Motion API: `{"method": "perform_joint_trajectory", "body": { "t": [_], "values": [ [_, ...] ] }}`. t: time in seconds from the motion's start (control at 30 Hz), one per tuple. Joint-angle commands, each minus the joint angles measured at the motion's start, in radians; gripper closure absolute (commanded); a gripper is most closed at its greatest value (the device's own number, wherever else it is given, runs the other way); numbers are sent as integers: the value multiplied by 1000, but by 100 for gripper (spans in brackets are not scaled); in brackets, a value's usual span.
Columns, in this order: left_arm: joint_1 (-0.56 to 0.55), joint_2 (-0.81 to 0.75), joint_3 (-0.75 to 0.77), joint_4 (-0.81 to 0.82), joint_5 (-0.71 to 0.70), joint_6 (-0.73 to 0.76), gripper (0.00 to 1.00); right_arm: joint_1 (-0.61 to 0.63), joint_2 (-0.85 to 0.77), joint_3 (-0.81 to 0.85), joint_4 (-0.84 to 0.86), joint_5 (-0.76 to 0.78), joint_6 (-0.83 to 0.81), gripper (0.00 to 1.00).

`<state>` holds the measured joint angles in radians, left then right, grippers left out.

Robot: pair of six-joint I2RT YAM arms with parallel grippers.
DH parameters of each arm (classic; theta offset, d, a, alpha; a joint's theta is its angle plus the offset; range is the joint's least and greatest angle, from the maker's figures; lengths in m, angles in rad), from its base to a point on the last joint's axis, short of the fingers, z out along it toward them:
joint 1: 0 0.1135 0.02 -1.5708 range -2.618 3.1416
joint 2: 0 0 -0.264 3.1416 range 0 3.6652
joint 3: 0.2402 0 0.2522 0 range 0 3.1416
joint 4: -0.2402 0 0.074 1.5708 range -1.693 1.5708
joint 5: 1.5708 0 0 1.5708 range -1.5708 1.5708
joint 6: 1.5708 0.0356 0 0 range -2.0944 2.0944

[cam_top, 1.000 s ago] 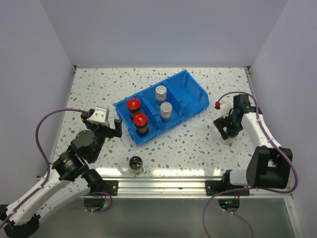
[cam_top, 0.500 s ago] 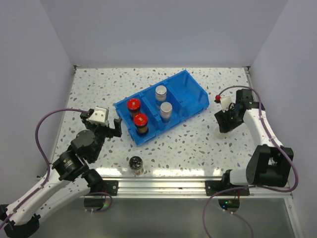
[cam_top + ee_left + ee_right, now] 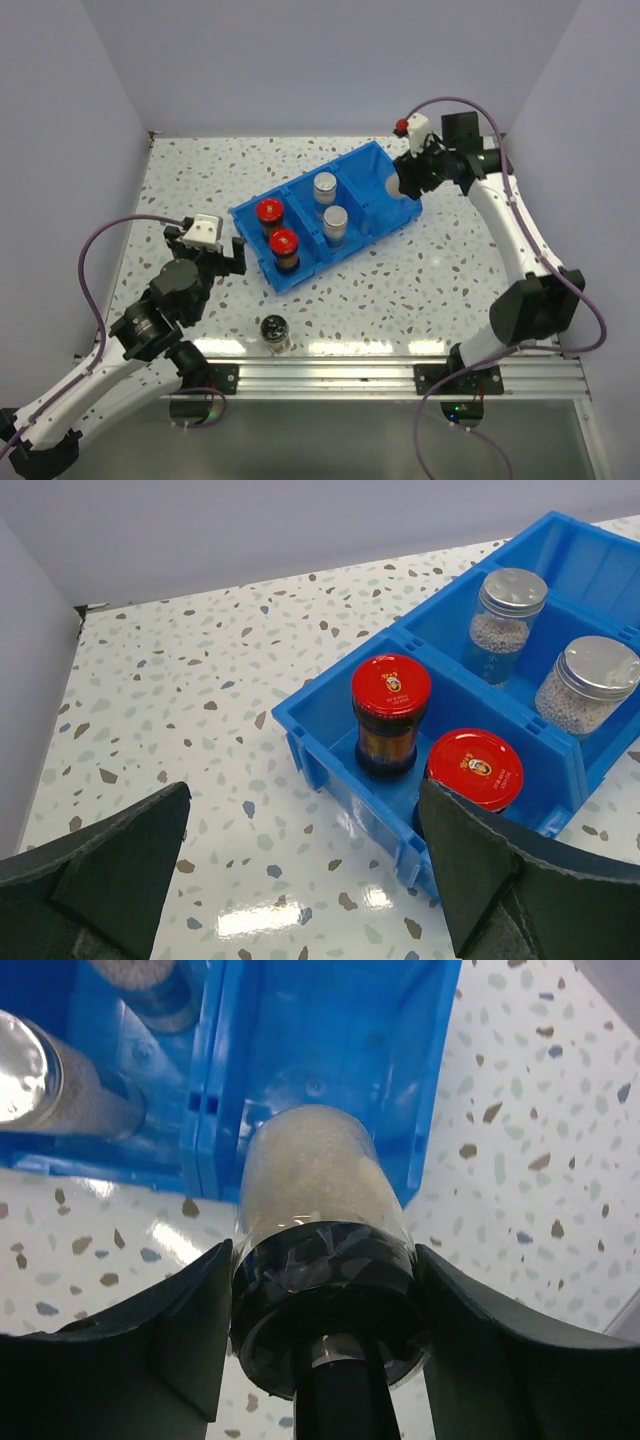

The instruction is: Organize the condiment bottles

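Observation:
The black cap (image 3: 273, 326) of the jar that stands on the table near the aluminium rail should be gripped next by my left gripper.
My right gripper (image 3: 403, 182) (image 3: 322, 1260) is shut on a black-capped jar (image 3: 315, 1190) of pale granules, held tilted over the empty right compartment of the blue bin (image 3: 398, 205) (image 3: 340, 1040). Two red-capped jars (image 3: 269, 211) (image 3: 284, 241) (image 3: 391, 695) (image 3: 474, 770) stand in the left compartment. Two silver-capped jars (image 3: 325, 186) (image 3: 335, 220) (image 3: 512, 595) (image 3: 597, 670) stand in the middle one. Another black-capped jar (image 3: 274, 331) stands on the table near the front edge. My left gripper (image 3: 207, 256) (image 3: 300, 820) is open and holds nothing, just left of the bin.
White walls close the speckled table (image 3: 400, 290) on the left, back and right. An aluminium rail (image 3: 330, 375) runs along the front edge, with both arm bases bolted to it.
My right gripper has shut on the black-capped jar at the table's right side, lifted it and carried it back-left over the bin's right compartment. The left arm has barely moved.

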<state>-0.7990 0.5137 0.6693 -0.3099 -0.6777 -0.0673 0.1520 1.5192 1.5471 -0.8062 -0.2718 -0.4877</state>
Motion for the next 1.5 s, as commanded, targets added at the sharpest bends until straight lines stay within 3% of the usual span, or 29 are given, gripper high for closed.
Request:
{"method": "perform_joint_trajectory", "body": {
  "t": [0.0, 0.27, 0.47, 0.57, 0.67, 0.7, 0.73, 0.83, 0.87, 0.9, 1.07, 1.23, 1.33, 1.47],
  "values": [
    [3, 9, -5, 11, -22, -6, 0, 63, 163, 175, 117, 77, 77, 100],
    [3, 16, -8, 18, 1, 6, 0, 127, 565, 588, 33, 105, 74, 100],
    [3, 5, -8, 23, -2, 11, 0, 159, 783, 758, -24, 221, 23, 100],
    [1, 2, -10, 23, 4, 11, 0, 164, 826, 805, -65, 233, 0, 95],
    [1, 0, -8, 28, 13, 15, 0, 176, 823, 768, -57, 253, -18, 86],
    [3, 2, -8, 26, 15, 15, 0, 182, 822, 748, -54, 263, -22, 77],
    [1, 2, -8, 26, 18, 15, 0, 188, 822, 743, -53, 270, -25, 59],
    [3, -3, -8, 26, 26, 17, 0, 205, 828, 743, -50, 295, -35, 31],
    [1, -6, -8, 28, 29, 17, 0, 211, 829, 751, -48, 301, -35, 16],
    [3, -7, -10, 31, 29, 17, 0, 213, 828, 757, -50, 307, -35, 11],
    [3, -29, -17, 40, 43, 20, 0, 219, 803, 806, -56, 315, -28, 4],
    [3, -55, -45, 68, 28, -6, 0, 221, 713, 800, -65, 296, -22, 3],
    [3, -64, -50, 84, 24, -31, 0, 221, 597, 733, -57, 281, -9, 2],
    [3, -35, 44, -20, 104, -152, 0, 219, 341, 488, 10, 209, 11, 2]
  ]
}}
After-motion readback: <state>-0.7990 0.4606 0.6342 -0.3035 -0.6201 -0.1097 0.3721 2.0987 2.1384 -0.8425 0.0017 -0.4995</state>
